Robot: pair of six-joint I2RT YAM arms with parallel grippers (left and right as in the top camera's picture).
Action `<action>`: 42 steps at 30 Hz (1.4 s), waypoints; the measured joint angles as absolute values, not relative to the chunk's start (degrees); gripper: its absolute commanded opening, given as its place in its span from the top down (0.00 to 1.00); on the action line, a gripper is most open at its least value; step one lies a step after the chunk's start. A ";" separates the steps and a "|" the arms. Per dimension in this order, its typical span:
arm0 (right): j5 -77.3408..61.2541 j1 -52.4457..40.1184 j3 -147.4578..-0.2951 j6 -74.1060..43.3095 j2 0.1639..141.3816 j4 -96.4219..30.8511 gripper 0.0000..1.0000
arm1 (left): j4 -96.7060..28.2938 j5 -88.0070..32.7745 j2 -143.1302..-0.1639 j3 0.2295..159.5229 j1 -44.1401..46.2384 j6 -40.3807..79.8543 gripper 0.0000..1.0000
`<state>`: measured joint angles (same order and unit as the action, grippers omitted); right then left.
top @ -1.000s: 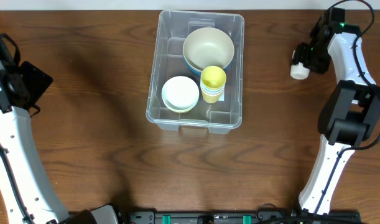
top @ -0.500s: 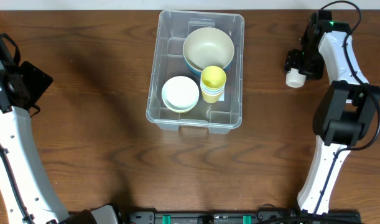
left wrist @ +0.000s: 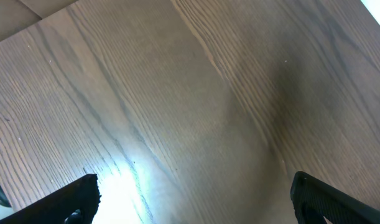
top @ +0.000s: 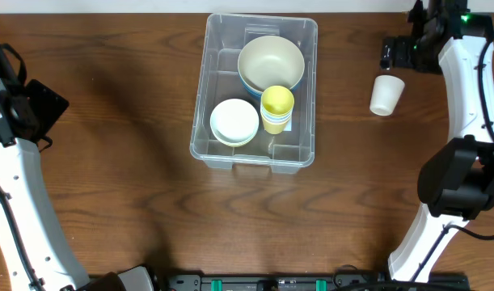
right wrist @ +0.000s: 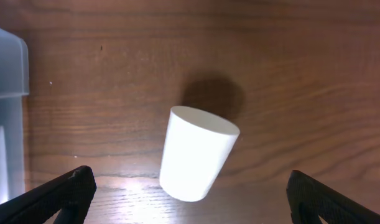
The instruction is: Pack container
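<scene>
My right gripper will grip the white cup's rim (top: 380,77) (right wrist: 178,112) next, with one finger inside the cup.
The container (top: 217,48), a clear plastic bin, sits at the table's far middle. It holds a cream bowl (top: 271,63), a stack of white bowls (top: 234,121) and stacked yellow cups (top: 277,109). A white cup (top: 386,95) (right wrist: 199,152) rests on the wood to the bin's right, touching nothing. My right gripper (top: 396,53) (right wrist: 194,196) is open just behind the cup, its fingers (right wrist: 71,190) wide of it on both sides. My left gripper (top: 43,107) (left wrist: 199,196) is open over bare wood at the far left.
The bin's far corner (right wrist: 6,62) shows at the left edge of the right wrist view. The right arm's white links (top: 465,121) run down the table's right side, and the left arm (top: 20,210) runs down the left side.
My right gripper has opened and let go of the white cup, then drawn back toward the table's far edge. The cup now sits alone on the wood. The left arm has not moved.
</scene>
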<state>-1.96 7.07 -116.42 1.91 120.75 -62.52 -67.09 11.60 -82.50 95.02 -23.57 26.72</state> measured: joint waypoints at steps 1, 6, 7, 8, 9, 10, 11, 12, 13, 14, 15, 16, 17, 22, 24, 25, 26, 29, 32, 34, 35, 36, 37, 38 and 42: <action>-2.11 7.09 -116.42 2.66 120.99 -62.28 0.01 | -67.09 11.60 -82.50 95.02 -23.57 26.72 0.02; -3.53 7.81 -116.42 8.51 123.50 -59.88 0.01 | -67.09 11.60 -82.50 95.02 -23.57 26.72 0.02; -3.97 8.12 -116.42 9.93 124.25 -59.55 0.01 | -67.09 11.60 -82.50 95.02 -23.57 26.72 0.02; -4.27 8.32 -116.40 10.94 124.73 -59.46 0.01 | -67.09 11.60 -82.50 95.02 -23.57 26.72 0.02; -4.95 8.78 -116.40 12.27 125.34 -59.31 0.01 | -67.07 11.60 -82.50 95.02 -23.57 26.72 0.02; -5.72 9.19 -116.40 13.50 125.97 -59.11 0.01 | -67.09 11.60 -82.50 95.02 -23.57 26.70 0.02; -6.87 9.74 -116.40 14.87 126.63 -58.92 0.01 | -67.09 11.60 -82.50 95.02 -23.57 26.70 0.02; -7.92 10.17 -116.40 15.90 127.13 -58.74 0.01 | -67.09 11.60 -82.50 95.02 -23.57 26.70 0.02; -9.63 10.66 -116.40 17.28 127.68 -58.57 0.01 | -67.09 11.60 -82.50 95.02 -23.57 26.72 0.02; -11.07 11.14 -116.40 18.35 128.07 -58.46 0.01 | -67.09 11.60 -82.50 95.02 -23.57 26.70 0.02; -12.64 11.53 -116.40 19.33 128.51 -58.41 0.01 | -67.09 11.60 -82.50 95.02 -23.57 26.70 0.02; -14.22 11.88 -116.40 20.25 128.90 -58.43 0.01 | -67.09 11.60 -82.50 95.02 -23.57 26.70 0.02; -15.55 12.12 -116.40 21.08 129.29 -58.57 0.01 | -67.09 11.60 -82.50 95.02 -23.57 26.72 0.02; -20.93 12.23 -116.40 24.32 131.68 -60.51 0.01 | -67.09 11.60 -82.50 95.02 -23.57 26.72 0.02; -21.98 12.21 -116.38 24.93 132.20 -61.54 0.01 | -67.09 11.60 -82.50 95.02 -23.57 26.70 0.02; -22.31 12.23 -116.38 25.19 132.29 -62.24 0.01 | -67.09 11.60 -82.50 95.02 -23.57 26.70 0.02; -22.63 12.23 -116.38 25.45 132.29 -63.02 0.01 | -67.09 11.60 -82.50 95.02 -23.57 26.70 0.02; -23.40 12.23 -116.38 26.20 132.29 -65.14 0.08 | -67.09 11.60 -82.50 95.02 -23.57 26.70 0.02; -24.29 12.23 -116.38 26.24 132.29 -67.35 0.09 | -67.09 11.60 -82.50 95.02 -23.57 26.70 0.02; -25.36 12.23 -116.38 26.24 132.29 -69.30 0.10 | -67.09 11.60 -82.50 95.02 -23.57 26.70 0.02; -26.00 12.23 -116.38 26.26 132.29 -70.78 0.13 | -67.07 11.60 -82.50 95.02 -23.57 26.70 0.02; -26.33 12.23 -116.36 26.24 132.29 -71.53 0.12 | -67.09 11.60 -82.50 95.02 -23.57 26.72 0.02; -26.81 12.23 -116.36 26.15 132.29 -72.25 0.12 | -67.09 11.60 -82.50 95.02 -23.57 26.70 0.02; -27.09 12.23 -116.36 26.02 132.29 -72.64 0.14 | -67.07 11.60 -82.50 95.02 -23.57 26.70 0.02; -27.66 12.23 -116.36 22.87 132.29 -72.84 0.16 | -67.09 11.60 -82.50 95.02 -23.57 26.72 0.02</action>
<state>-27.66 12.23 -116.36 22.87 132.29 -72.84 -67.09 11.60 -82.50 95.02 -23.57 26.72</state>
